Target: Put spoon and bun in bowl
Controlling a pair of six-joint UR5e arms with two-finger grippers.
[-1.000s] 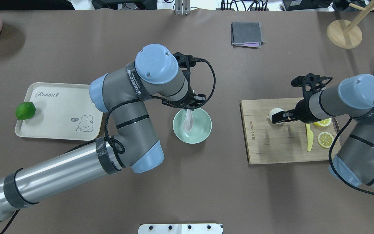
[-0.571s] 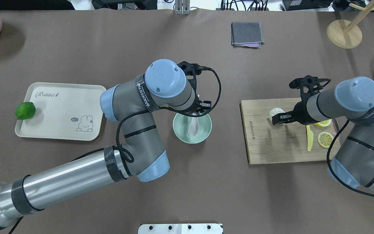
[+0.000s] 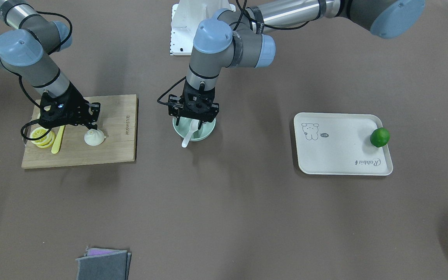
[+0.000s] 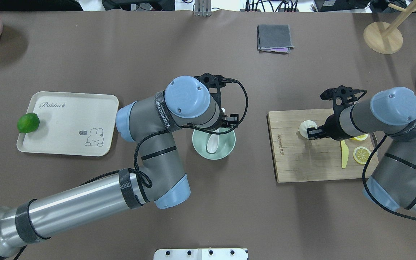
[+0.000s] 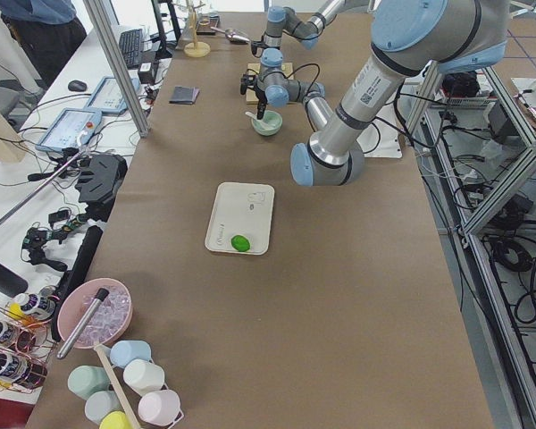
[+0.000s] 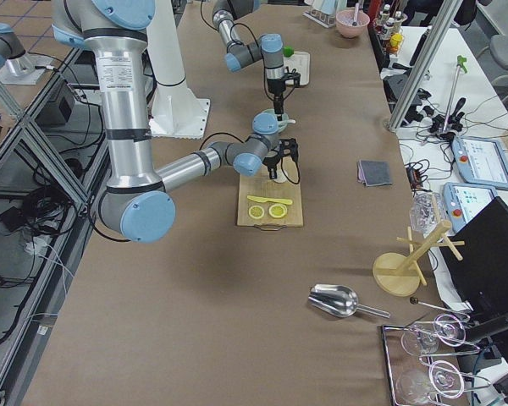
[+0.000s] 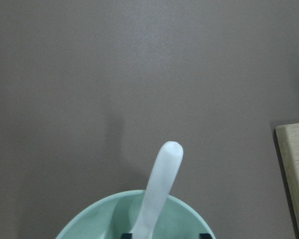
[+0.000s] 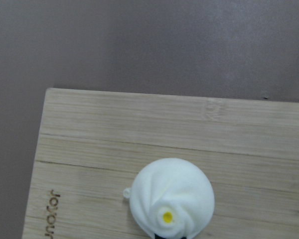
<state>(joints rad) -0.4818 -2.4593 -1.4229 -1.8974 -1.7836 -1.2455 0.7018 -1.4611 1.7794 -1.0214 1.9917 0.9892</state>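
Observation:
The robot's right gripper will drop the white bun from above into the mint-green bowl [image 3: 202, 122], against the scoop of the white spoon.
The white spoon [image 4: 212, 143] lies in the mint-green bowl [image 4: 226, 151], scoop down. Its handle [image 7: 162, 179] leans out over the far rim [image 3: 187, 140]. My left gripper [image 3: 195, 118] hangs just over the bowl, open, with its tips wide apart on either side of the spoon. The white pleated bun [image 4: 304, 126] sits on the wooden cutting board [image 4: 302, 166]. My right gripper [image 4: 312, 133] is low at the bun's robot-side edge, and its tips look shut together. The bun fills the lower part of the right wrist view [image 8: 172, 196].
Lemon slices [image 4: 362, 155] and a yellow knife [image 4: 344, 155] lie on the board's right part. A beige tray [image 4: 67, 122] with a lime [image 4: 28, 122] sits at the left. A grey cloth [image 4: 274, 37] and a wooden stand [image 4: 382, 37] are at the far side.
My left arm moved right and down and set the spoon in the bowl, then let go of it. My right gripper shifted slightly, so more of the bun shows.

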